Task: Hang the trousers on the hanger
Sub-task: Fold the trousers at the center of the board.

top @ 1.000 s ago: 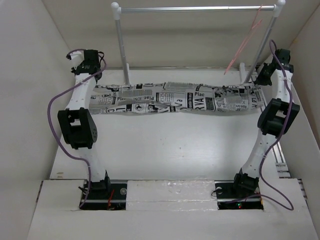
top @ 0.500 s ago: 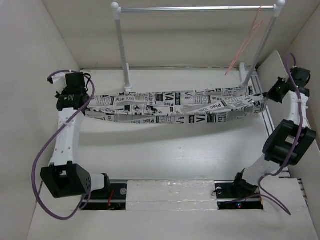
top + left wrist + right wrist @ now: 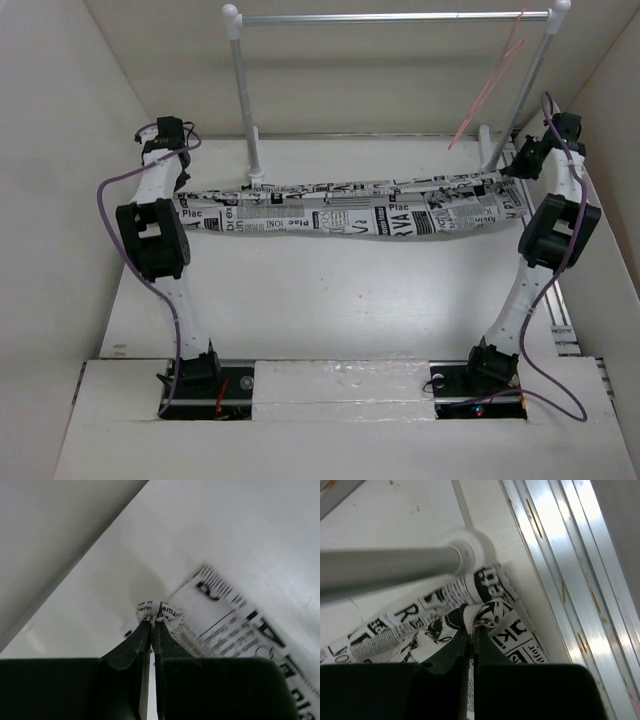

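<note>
The robot's right gripper holds the trousers' far fold close to the foot of the rack, so it should open, take the trousers' near corner [image 3: 519,213] and pull the trousers clear.
The trousers [image 3: 345,207], white with black newspaper print, stretch in a long band across the table from left to right, just in front of the rack. My left gripper [image 3: 178,178] is shut on their left end, a pinch of printed cloth [image 3: 159,611] bunched at its fingertips. At the right end my right gripper [image 3: 512,172] is shut on a fold of the trousers [image 3: 487,611], close to the rack's right foot. The hanger [image 3: 492,82], thin and pale pink, hangs tilted from the right end of the silver crossbar, above and behind the right gripper.
The rack's white posts [image 3: 243,95] and silver crossbar [image 3: 390,17] stand at the back of the table. Its right post [image 3: 390,572] crosses the right wrist view just above the cloth. Metal rails [image 3: 565,560] run along the table's right edge. Side walls close in on both sides.
Half a second ago both arms were raised with the trousers lifted taut. Now both have come down and the band lies closer to the rack.
</note>
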